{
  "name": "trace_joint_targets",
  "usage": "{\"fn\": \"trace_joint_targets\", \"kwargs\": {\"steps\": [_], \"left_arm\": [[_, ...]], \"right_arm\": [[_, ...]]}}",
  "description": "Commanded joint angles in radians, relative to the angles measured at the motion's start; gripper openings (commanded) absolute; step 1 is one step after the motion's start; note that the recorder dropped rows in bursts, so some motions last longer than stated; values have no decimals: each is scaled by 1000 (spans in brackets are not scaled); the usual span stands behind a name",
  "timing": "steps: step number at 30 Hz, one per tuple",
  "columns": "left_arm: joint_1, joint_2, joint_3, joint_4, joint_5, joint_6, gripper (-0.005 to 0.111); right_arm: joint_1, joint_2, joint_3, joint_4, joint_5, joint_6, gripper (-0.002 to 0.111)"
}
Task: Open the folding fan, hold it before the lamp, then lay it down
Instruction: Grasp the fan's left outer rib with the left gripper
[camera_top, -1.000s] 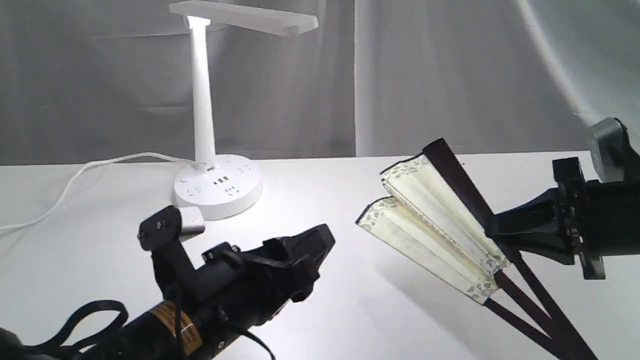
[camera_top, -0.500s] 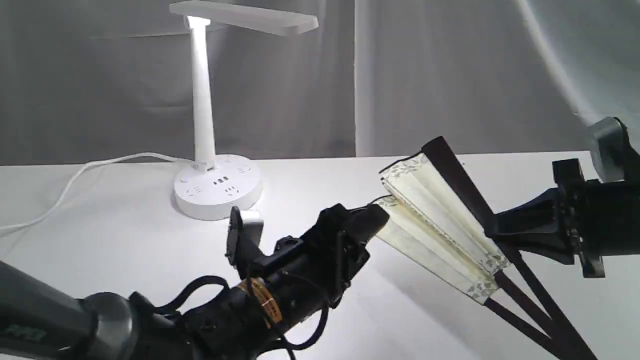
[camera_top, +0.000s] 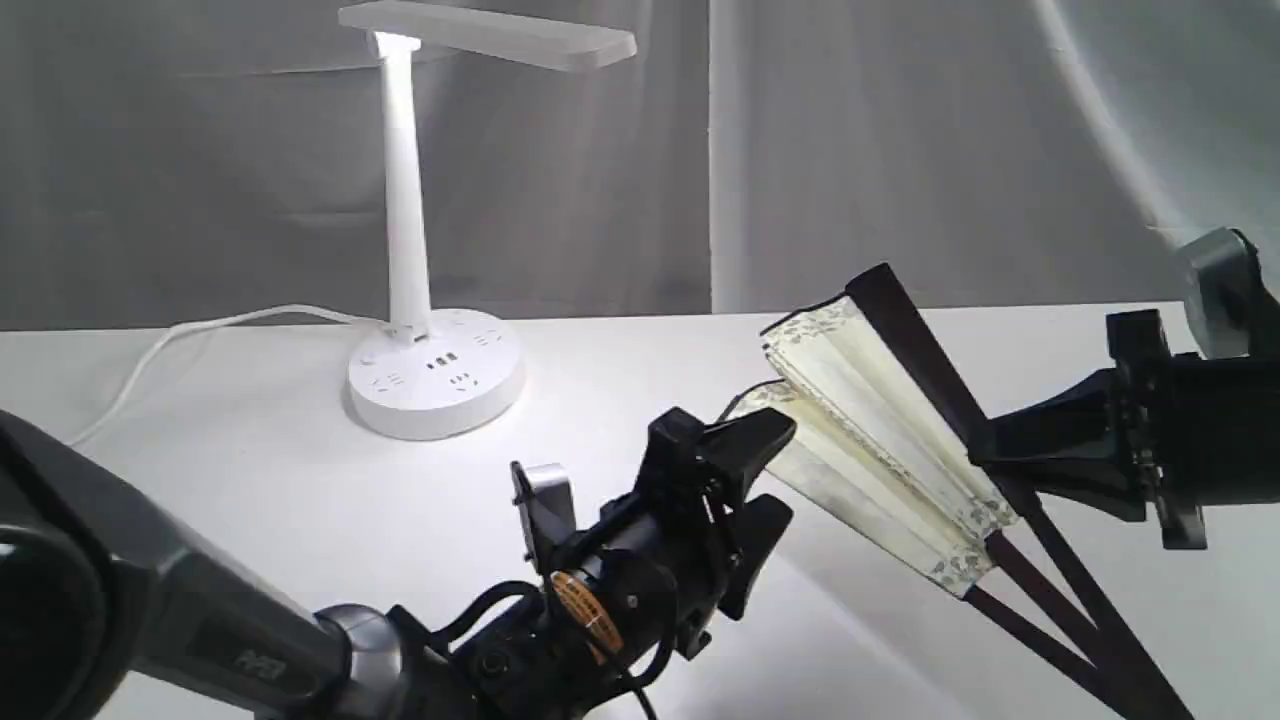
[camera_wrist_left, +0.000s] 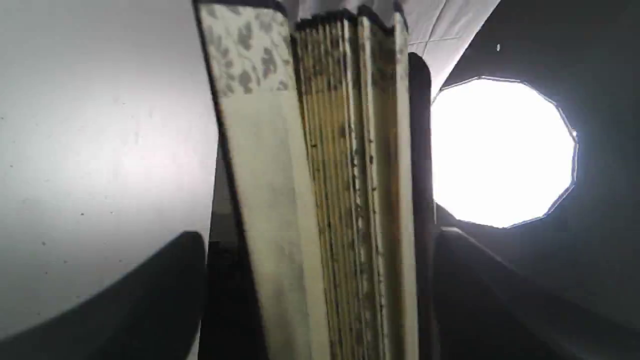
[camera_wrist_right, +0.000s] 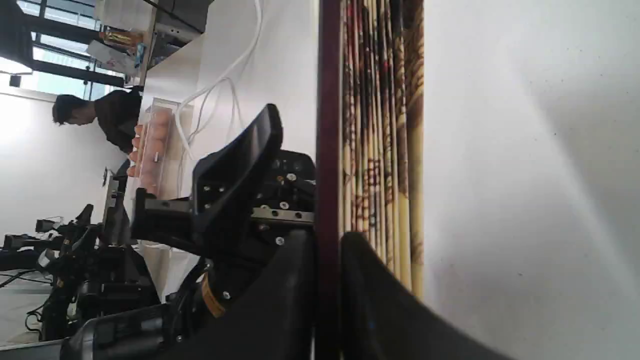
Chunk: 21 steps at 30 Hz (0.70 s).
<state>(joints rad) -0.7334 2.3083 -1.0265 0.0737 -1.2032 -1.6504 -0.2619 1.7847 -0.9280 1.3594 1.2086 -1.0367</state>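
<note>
I hold the folding fan's upper maroon guard far down its length in my right gripper, so I will open and take it near its top end (camera_top: 907, 322) before spreading the fan.
The folding fan (camera_top: 880, 430) is partly open and slants up off the white table, its maroon ribs (camera_top: 1060, 620) running down to the right. My right gripper (camera_top: 978, 452) is shut on the upper maroon guard (camera_wrist_right: 330, 125), which sits pinched between its fingers. My left gripper (camera_top: 785, 465) is open, its two fingers astride the fan's lower left edge. In the left wrist view the cream pleats (camera_wrist_left: 345, 200) stand between those spread fingers (camera_wrist_left: 150, 285). The white lamp (camera_top: 405, 200) stands at the back left, lit, with its base (camera_top: 435, 375) on the table.
The lamp's white cord (camera_top: 200, 325) trails off to the left over the table (camera_top: 250, 480). A grey curtain (camera_top: 850, 150) hangs behind. A bright round studio light (camera_wrist_left: 500, 150) shows beyond the fan. A person (camera_wrist_right: 95, 117) and other equipment show far off.
My left arm has swung from the front left toward the fan and opened its fingers around the fan's lower edge. The right gripper and fan have barely moved.
</note>
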Motion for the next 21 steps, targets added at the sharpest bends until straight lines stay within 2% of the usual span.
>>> {"fn": "trace_joint_targets", "kwargs": {"steps": [1,10,14,21], "left_arm": [[-4,33,-51,-14,-18,-31,64],[-4,80,-145,-23,-18,-77,61],[-4,81,-152,-49,-18,-77,43],[-4,81,-152,-59,-18,-77,0]], "right_arm": [[-7,-13,3,24,12,-11,0],[-7,-13,3,24,12,-11,0],[-7,-13,3,24,12,-11,0],[-7,-13,3,24,12,-11,0]]}}
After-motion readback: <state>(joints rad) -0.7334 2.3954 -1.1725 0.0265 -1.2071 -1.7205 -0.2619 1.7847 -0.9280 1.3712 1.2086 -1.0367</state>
